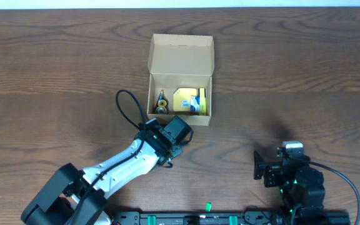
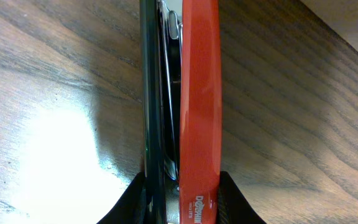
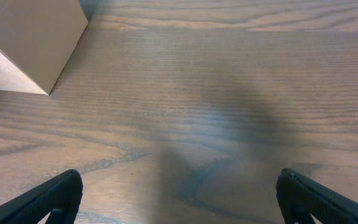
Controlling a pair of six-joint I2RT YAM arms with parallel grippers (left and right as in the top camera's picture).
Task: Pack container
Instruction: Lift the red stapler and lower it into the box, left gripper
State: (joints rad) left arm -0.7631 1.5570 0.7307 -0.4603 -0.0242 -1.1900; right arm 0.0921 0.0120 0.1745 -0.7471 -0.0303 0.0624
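Note:
My left gripper will release the red and black stapler between the black correction tape and the yellow packet (image 1: 171,107). The stapler still lies on its side on the table.
The container (image 1: 180,78) is a tan cardboard box, open, with its flap lid laid back toward the far side. Inside lie a yellow packet (image 1: 189,100) and a small black and yellow item with round discs. My left gripper (image 1: 177,134) sits just in front of the box's near wall. In the left wrist view its black fingers (image 2: 232,202) press both sides of a red and black stapler (image 2: 199,93) that lies on its side on the table. The stapler is hidden under the gripper in the overhead view. My right gripper (image 1: 259,167) rests far right, open and empty (image 3: 179,193).
A black cable (image 1: 125,106) loops from the left arm through the air left of the box. A corner of the box (image 3: 30,43) shows at the top left of the right wrist view. The table's wood surface (image 3: 216,93) stretches ahead of the right gripper.

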